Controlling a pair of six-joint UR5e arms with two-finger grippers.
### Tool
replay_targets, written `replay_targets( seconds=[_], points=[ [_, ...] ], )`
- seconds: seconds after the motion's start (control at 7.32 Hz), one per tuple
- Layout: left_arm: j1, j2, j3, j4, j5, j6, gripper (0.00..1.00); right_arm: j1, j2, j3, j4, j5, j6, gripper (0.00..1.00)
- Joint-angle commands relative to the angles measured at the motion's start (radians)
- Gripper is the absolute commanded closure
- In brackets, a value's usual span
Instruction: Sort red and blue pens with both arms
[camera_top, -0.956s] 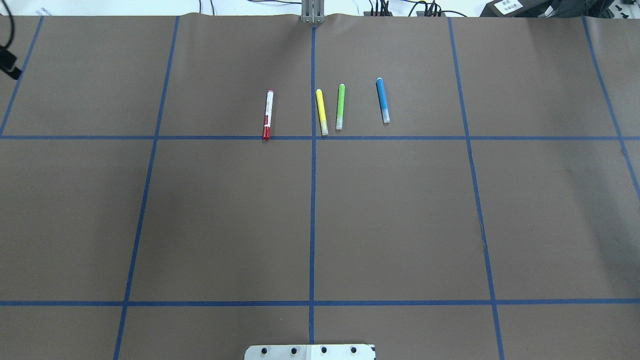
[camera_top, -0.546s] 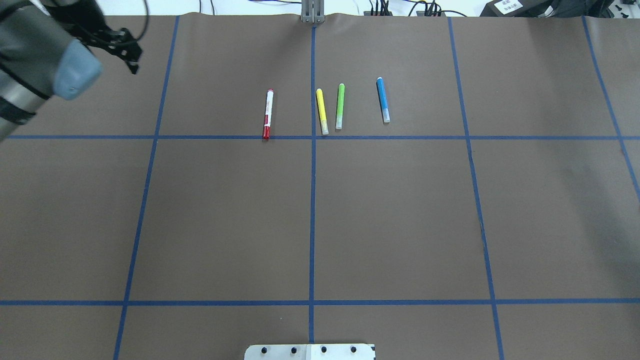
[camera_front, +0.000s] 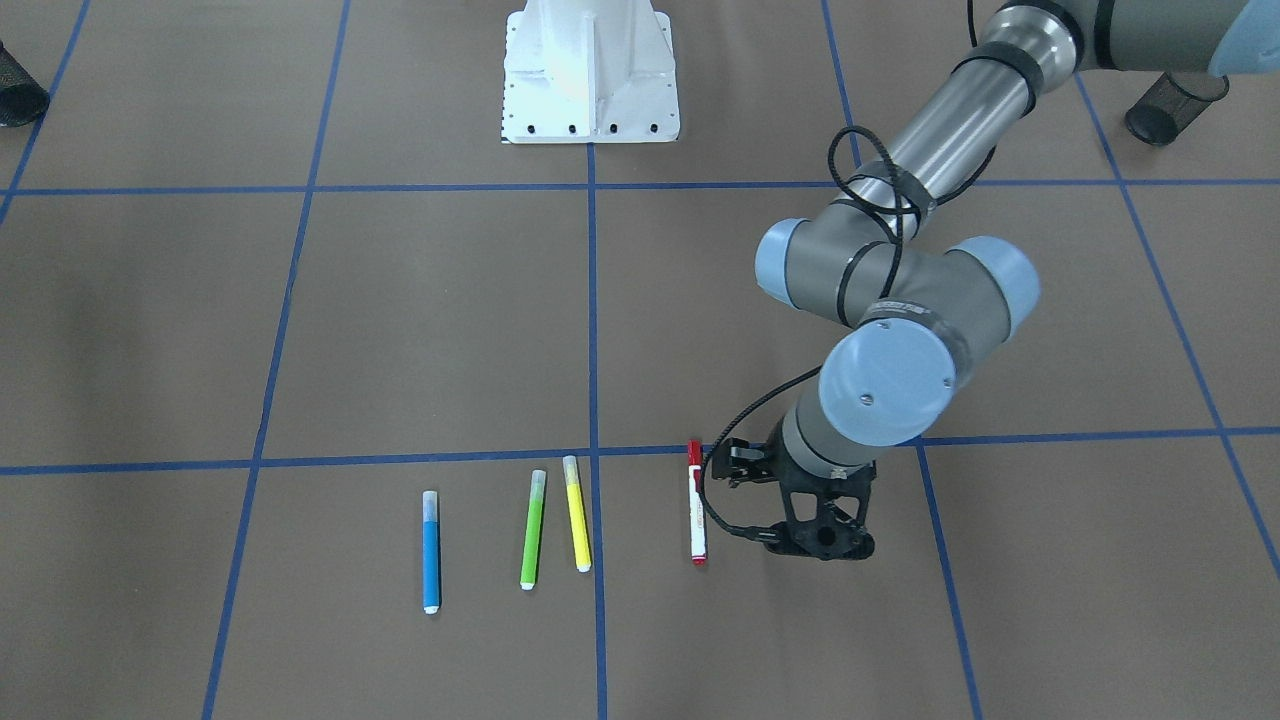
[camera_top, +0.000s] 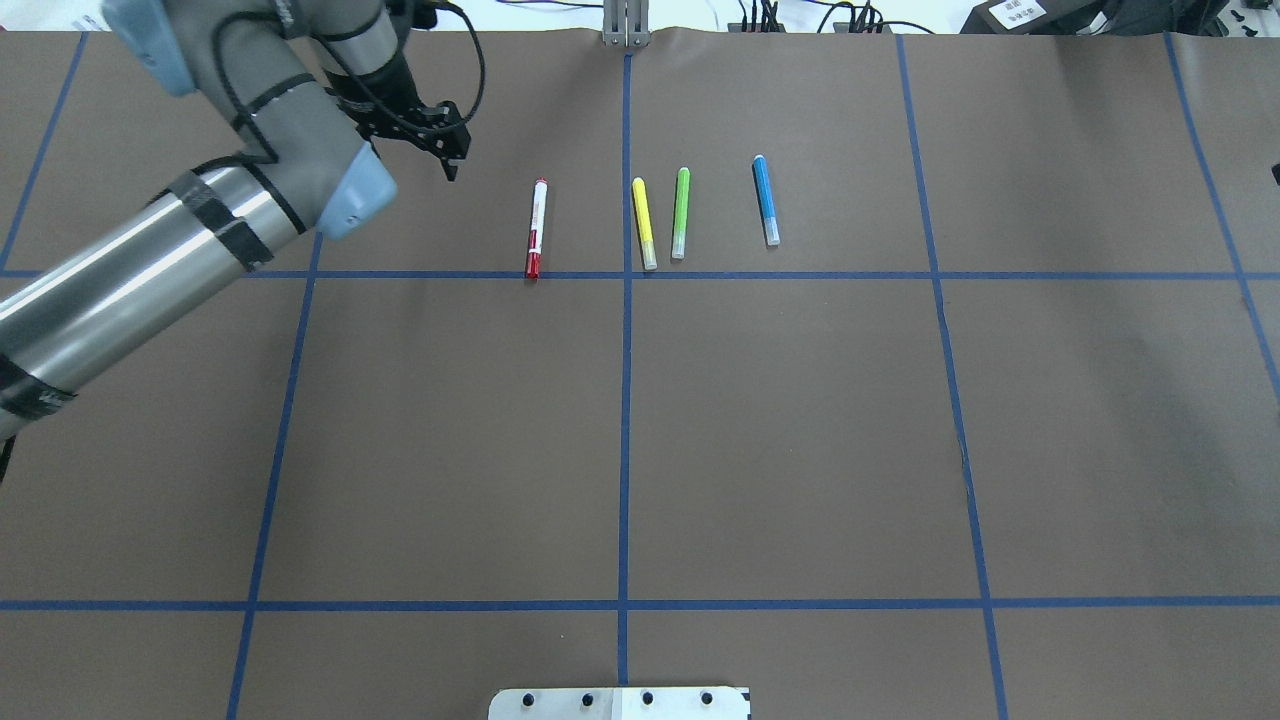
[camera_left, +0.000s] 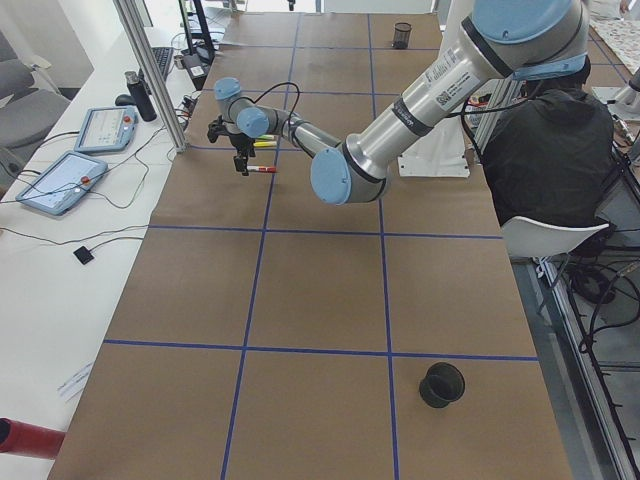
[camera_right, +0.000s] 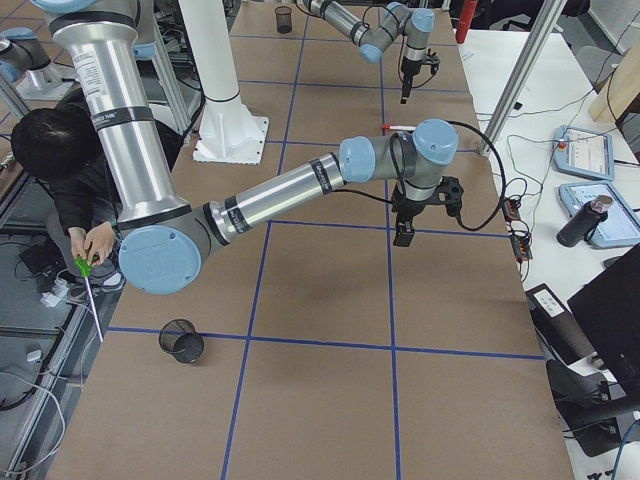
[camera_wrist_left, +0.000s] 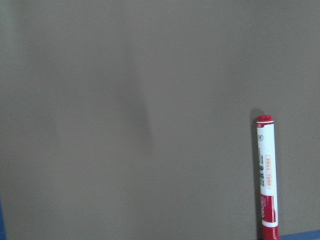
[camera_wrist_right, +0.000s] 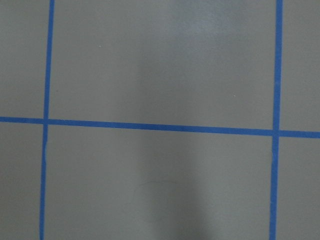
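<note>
The robot's left gripper will close on the cap end of the red pen (camera_front: 695, 466) (camera_wrist_left: 269, 223), where the cap joins the white body, near the blue tape line.
The red pen (camera_top: 537, 228) (camera_front: 696, 515) lies flat with its cap on a blue tape line. The blue pen (camera_top: 765, 200) (camera_front: 431, 550) lies further to the overhead view's right. My left gripper (camera_top: 450, 165) (camera_front: 775, 505) hovers just left of the red pen, apart from it, and its fingers look open with nothing in them. The left wrist view shows the red pen (camera_wrist_left: 266, 175) at the lower right. My right gripper (camera_right: 402, 238) hangs over bare table far from the pens. It is clear only in the exterior right view, so I cannot tell its state.
A yellow marker (camera_top: 644, 223) and a green marker (camera_top: 680, 212) lie between the two pens. Black mesh cups (camera_front: 1170, 105) (camera_front: 15, 95) stand near the robot's side corners. The white pedestal (camera_front: 590, 75) is at the robot's edge. A seated person (camera_left: 555, 140) is beside it.
The left arm entered from the overhead view's left and swung right, bringing its gripper close to the red pen. The pens and markers have not moved.
</note>
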Motion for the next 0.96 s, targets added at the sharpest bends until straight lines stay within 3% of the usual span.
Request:
replay_targets(
  seconds=[0.0, 0.41, 0.82],
  points=[
    [0.052, -0.052, 0.062, -0.023, 0.051, -0.094, 0.03, -0.093, 0.09, -0.038, 0.01, -0.024, 0.121, 0.0],
    [0.107, -0.052, 0.091, -0.088, 0.11, -0.129, 0.12, -0.17, 0.112, -0.121, 0.233, -0.047, 0.248, 0.0],
    [0.132, -0.049, 0.103, -0.097, 0.11, -0.129, 0.24, -0.18, 0.134, -0.144, 0.282, -0.047, 0.282, 0.0]
  ],
)
